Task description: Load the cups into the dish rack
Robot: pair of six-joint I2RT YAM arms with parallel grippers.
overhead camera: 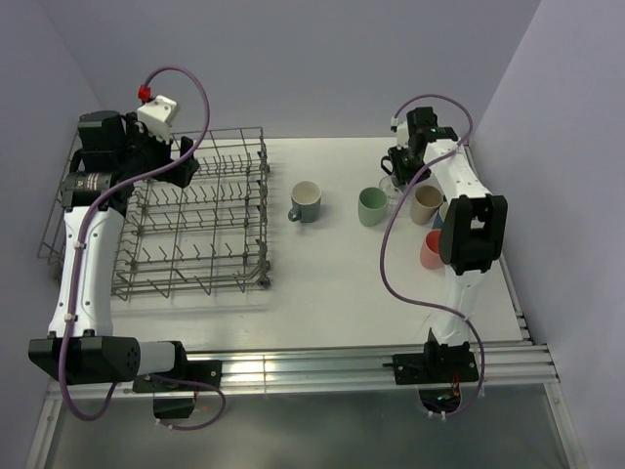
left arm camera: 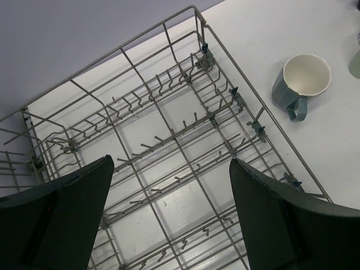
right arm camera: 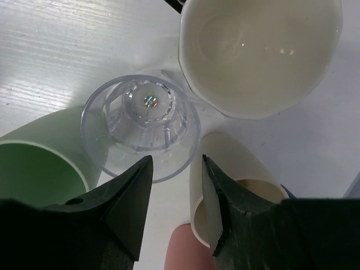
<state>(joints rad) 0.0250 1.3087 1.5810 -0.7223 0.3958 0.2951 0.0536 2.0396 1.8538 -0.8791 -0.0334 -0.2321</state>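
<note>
The beige mug is crowding my right gripper's open fingers beside the clear glass tumbler, so next I move them over slightly and pinch only the tumbler's rim (right arm camera: 192, 151) before lifting.
The grey wire dish rack (overhead camera: 262, 210) stands at the left, and no cups show in it. My left gripper (overhead camera: 186, 161) hangs open and empty above it, its jaws wide apart over the tines (left arm camera: 170, 163). My right gripper (overhead camera: 397, 171) is open low over the cup cluster at the right. In the right wrist view its jaws (right arm camera: 175, 169) straddle the near rim of a clear glass tumbler (right arm camera: 140, 121) without clamping it. A green mug (right arm camera: 34, 169), a beige mug (right arm camera: 236, 163), a coral mug (right arm camera: 183, 247) and a mug with a cream inside (right arm camera: 259, 50) crowd around it.
A grey-blue mug (overhead camera: 306, 202) stands alone between the rack and the cluster and also shows in the left wrist view (left arm camera: 304, 79). The green mug (overhead camera: 372, 206), beige mug (overhead camera: 426, 203) and coral mug (overhead camera: 431, 251) stand close together near the table's right edge.
</note>
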